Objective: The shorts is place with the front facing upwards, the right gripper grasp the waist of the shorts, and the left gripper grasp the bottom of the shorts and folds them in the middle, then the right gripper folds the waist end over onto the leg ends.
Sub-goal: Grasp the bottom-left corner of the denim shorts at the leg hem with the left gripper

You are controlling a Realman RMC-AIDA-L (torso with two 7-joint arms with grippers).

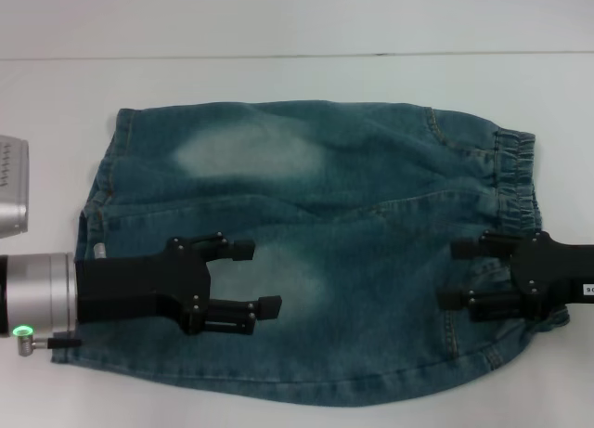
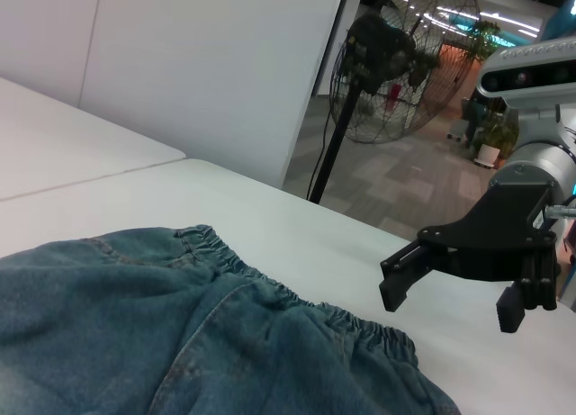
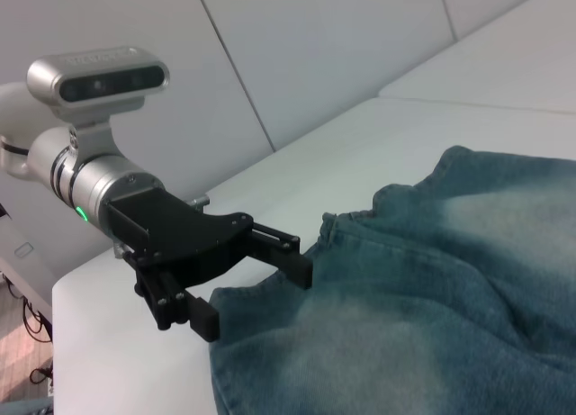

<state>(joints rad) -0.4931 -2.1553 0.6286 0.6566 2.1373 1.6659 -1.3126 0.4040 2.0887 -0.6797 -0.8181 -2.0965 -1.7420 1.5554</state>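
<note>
I move my left gripper to the bottom of the shorts next and close it on the near end of the near leg's hem (image 1: 63, 350).
Blue denim shorts (image 1: 316, 252) lie flat on the white table (image 1: 297, 75). The waist of the shorts (image 1: 516, 182), a puckered elastic band, is at the right. The bottom of the shorts (image 1: 93, 219) with its flat hems is at the left. My left gripper (image 1: 256, 278) is open over the near leg, its fingers pointing right. My right gripper (image 1: 456, 275) is open over the near waist end, pointing left. The left wrist view shows the waist band (image 2: 270, 289) and the right gripper (image 2: 450, 307). The right wrist view shows the leg hem (image 3: 346, 221) and the left gripper (image 3: 252, 295).
A grey metal part (image 1: 9, 191) sits at the far left edge of the head view. A seam (image 1: 278, 56) runs across the table behind the shorts. A standing fan (image 2: 396, 64) is on the floor beyond the table's edge.
</note>
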